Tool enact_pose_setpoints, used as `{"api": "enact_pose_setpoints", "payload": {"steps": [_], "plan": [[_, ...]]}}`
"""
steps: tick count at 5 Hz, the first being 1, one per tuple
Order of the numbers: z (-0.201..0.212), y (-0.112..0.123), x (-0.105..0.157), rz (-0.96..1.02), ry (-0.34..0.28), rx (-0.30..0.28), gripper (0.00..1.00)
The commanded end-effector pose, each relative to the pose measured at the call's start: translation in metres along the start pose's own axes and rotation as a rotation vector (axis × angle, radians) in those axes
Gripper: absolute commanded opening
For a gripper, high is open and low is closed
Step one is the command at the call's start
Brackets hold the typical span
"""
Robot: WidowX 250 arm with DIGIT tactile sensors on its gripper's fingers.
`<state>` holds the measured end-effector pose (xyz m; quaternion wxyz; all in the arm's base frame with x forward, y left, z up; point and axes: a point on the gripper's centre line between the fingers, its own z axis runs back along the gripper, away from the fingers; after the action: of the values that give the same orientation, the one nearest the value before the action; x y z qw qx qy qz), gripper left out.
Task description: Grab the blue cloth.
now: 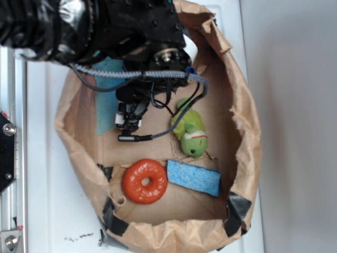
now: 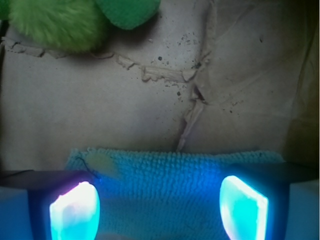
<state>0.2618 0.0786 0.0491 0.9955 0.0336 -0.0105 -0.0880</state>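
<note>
My gripper needs to lift, turn and pinch across that edge (image 2: 200, 157), because its fingers line up along the blue cloth's long edge, both over flat cloth.
The blue cloth (image 1: 107, 100) lies flat on the brown paper floor at the left of the paper-lined bin, partly hidden under the arm. In the wrist view its terry surface (image 2: 170, 185) fills the space between my two glowing fingertips (image 2: 75, 212). My gripper (image 1: 128, 118) (image 2: 159, 212) hangs open just above the cloth's right edge, jaws wide apart, nothing held between them.
A green plush toy (image 1: 189, 129) (image 2: 60, 22) lies right of the gripper. An orange ring (image 1: 145, 181) and a bright blue sponge (image 1: 193, 177) sit near the front. Crumpled paper walls (image 1: 245, 126) surround the floor.
</note>
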Motion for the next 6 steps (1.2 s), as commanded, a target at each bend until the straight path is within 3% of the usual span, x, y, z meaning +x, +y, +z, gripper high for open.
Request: {"api": "enact_pose_setpoints", "payload": {"steps": [1,6], "plan": [[0.0054,-0.0039,0.0042,-0.044,-0.027,0.059,0.00],[0.0035,-0.0086,0.0119,0.004,-0.051,0.078,0.00]]}}
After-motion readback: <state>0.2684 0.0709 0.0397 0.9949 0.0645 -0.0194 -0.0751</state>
